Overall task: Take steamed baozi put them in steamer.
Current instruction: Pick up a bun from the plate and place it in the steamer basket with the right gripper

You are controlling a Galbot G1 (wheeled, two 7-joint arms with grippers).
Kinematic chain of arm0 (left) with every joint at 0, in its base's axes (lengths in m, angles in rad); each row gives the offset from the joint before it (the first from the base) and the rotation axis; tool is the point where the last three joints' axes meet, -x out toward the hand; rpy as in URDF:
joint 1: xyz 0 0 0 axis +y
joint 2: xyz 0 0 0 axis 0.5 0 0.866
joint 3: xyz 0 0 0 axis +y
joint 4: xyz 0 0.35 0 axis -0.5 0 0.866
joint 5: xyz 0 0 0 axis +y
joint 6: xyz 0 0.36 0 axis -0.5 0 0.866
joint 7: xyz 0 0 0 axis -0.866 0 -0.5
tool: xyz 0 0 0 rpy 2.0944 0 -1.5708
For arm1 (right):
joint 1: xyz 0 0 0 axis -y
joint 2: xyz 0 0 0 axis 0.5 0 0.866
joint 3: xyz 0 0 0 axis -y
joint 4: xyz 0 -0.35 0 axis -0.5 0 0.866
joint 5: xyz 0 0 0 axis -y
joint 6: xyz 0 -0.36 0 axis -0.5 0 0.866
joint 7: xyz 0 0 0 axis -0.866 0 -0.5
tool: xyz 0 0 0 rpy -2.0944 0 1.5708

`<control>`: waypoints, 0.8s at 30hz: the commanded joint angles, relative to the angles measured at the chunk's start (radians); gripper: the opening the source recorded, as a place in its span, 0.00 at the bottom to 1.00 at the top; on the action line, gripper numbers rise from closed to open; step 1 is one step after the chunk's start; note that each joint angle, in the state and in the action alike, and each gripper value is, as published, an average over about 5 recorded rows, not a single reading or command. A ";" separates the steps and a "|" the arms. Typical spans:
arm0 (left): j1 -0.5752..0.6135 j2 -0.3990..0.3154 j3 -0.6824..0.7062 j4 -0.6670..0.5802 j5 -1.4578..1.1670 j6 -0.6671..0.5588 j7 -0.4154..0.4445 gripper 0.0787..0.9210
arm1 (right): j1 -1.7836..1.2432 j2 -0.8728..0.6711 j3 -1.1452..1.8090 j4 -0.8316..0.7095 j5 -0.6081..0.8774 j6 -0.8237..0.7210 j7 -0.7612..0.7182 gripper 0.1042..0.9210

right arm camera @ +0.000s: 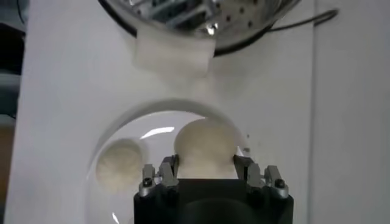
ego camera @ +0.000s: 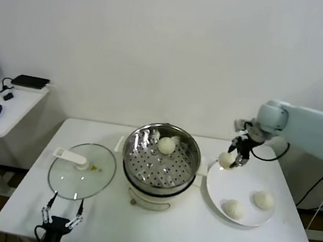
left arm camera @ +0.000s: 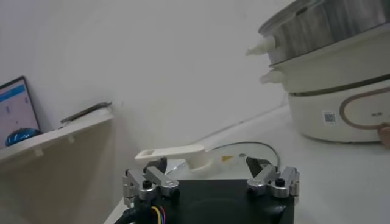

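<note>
My right gripper should set the baozi down and let go of it on the bottom of the steel steamer toward the glass lid (ego camera: 146, 156), next to the other baozi. The held baozi is now above the white plate.
My right gripper (ego camera: 233, 157) is shut on a cream-white baozi (ego camera: 226, 159) and holds it above the far left part of the white plate (ego camera: 218, 189). In the right wrist view the baozi (right arm camera: 205, 146) sits between the fingers. Two baozi lie on the plate (ego camera: 234, 209) (ego camera: 263, 200); one of them shows in the right wrist view (right arm camera: 119, 168). One baozi (ego camera: 166, 146) lies in the steel steamer (ego camera: 136, 169), at its far side. My left gripper (ego camera: 61, 216) is open and empty at the table's near edge, below the glass lid.
The glass lid with a white handle (ego camera: 81, 170) lies left of the steamer. The steamer's white handle (right arm camera: 173, 56) lies between the plate and the basket. A side desk (ego camera: 7, 108) with a mouse stands at the far left.
</note>
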 commanded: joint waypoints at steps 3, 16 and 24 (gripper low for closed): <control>0.003 -0.034 0.007 -0.010 0.002 0.003 0.002 0.88 | 0.362 0.067 -0.115 0.276 0.264 -0.068 -0.002 0.63; 0.003 -0.024 0.003 -0.028 -0.021 0.006 0.011 0.88 | 0.137 0.414 0.148 0.170 0.428 -0.260 0.132 0.63; 0.017 -0.028 -0.008 -0.065 -0.024 0.018 0.033 0.88 | -0.092 0.483 0.166 0.024 0.308 -0.292 0.155 0.63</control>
